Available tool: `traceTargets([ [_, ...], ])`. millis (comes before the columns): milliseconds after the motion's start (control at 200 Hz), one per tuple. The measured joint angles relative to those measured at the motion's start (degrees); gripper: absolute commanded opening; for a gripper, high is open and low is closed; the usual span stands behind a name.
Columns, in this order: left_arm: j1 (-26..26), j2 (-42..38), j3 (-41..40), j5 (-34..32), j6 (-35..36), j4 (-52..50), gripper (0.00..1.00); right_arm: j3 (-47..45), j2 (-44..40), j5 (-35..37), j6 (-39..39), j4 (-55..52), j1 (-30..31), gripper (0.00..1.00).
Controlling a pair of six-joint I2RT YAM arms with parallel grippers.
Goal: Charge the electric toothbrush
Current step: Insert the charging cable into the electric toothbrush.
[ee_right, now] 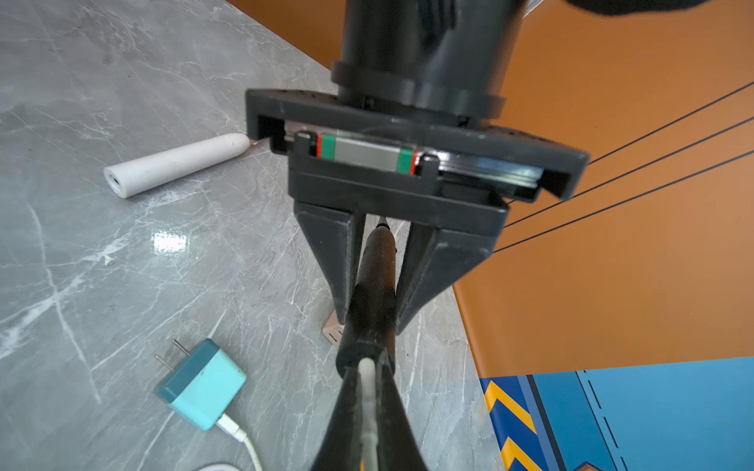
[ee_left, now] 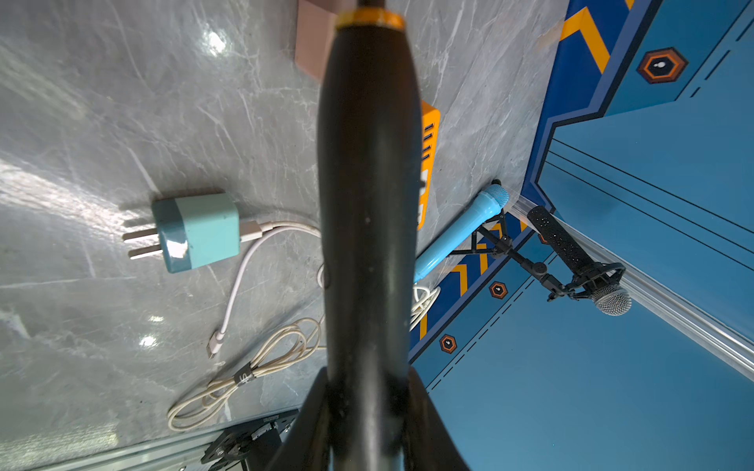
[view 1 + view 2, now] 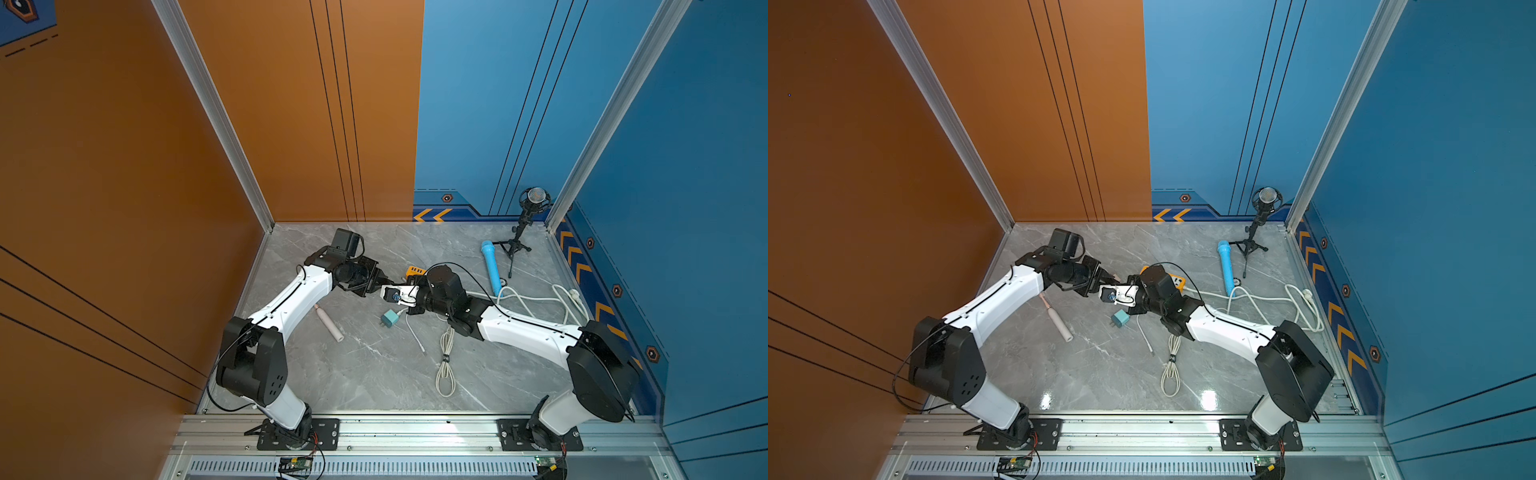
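Note:
My left gripper should put the electric toothbrush, now held above the grey table, down and let go of it on the table (image 3: 345, 314) between the white toothbrush handle and the teal charger plug.
The electric toothbrush (image 2: 369, 183) is a black tapered handle with an orange ring at its far end, held above the grey table. My left gripper (image 2: 369, 375) is shut on it, and its thin tip (image 1: 381, 228) points away from the left jaws. My right gripper (image 1: 363, 363) is shut on a thin white cable end (image 1: 365, 379), which meets the toothbrush's thick end. In both top views the two grippers (image 3: 387, 283) (image 3: 1119, 280) meet tip to tip over the table's middle. A teal charger plug (image 3: 389, 319) lies below them, and the free end (image 3: 423, 351) of its white cable lies on the table.
A white toothbrush handle (image 3: 328, 322) lies on the table at the left. An orange power strip (image 3: 415, 271) sits behind the right wrist. A bundled cable (image 3: 445, 365), a blue microphone (image 3: 491, 266), a microphone stand (image 3: 521, 232) and a loose white cord (image 3: 540, 299) lie to the right.

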Motion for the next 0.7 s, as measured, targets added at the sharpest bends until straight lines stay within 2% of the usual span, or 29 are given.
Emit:
traceTargets([
  [390, -2.16, -0.61, 0.44, -5.84, -4.07, 9.2, 0.0, -0.13, 2.03, 0.59, -2.1, 9.29, -2.29, 0.0],
  [566, -2.14, -3.56, -1.7, -8.11, -5.33, 11.52, 0.0, -0.13, 2.25, 0.22, -2.93, 12.04, -2.49, 0.0],
  [601, -2.03, -4.52, -2.58, -8.39, -5.22, 11.91, 0.0, -0.24, 1.9, 0.13, -2.93, 12.0, -2.25, 0.05],
  [701, -0.83, -7.85, -6.19, -6.14, -3.19, 12.55, 0.0, -0.76, 0.11, 0.17, -1.81, 9.66, -0.87, 0.28],
])
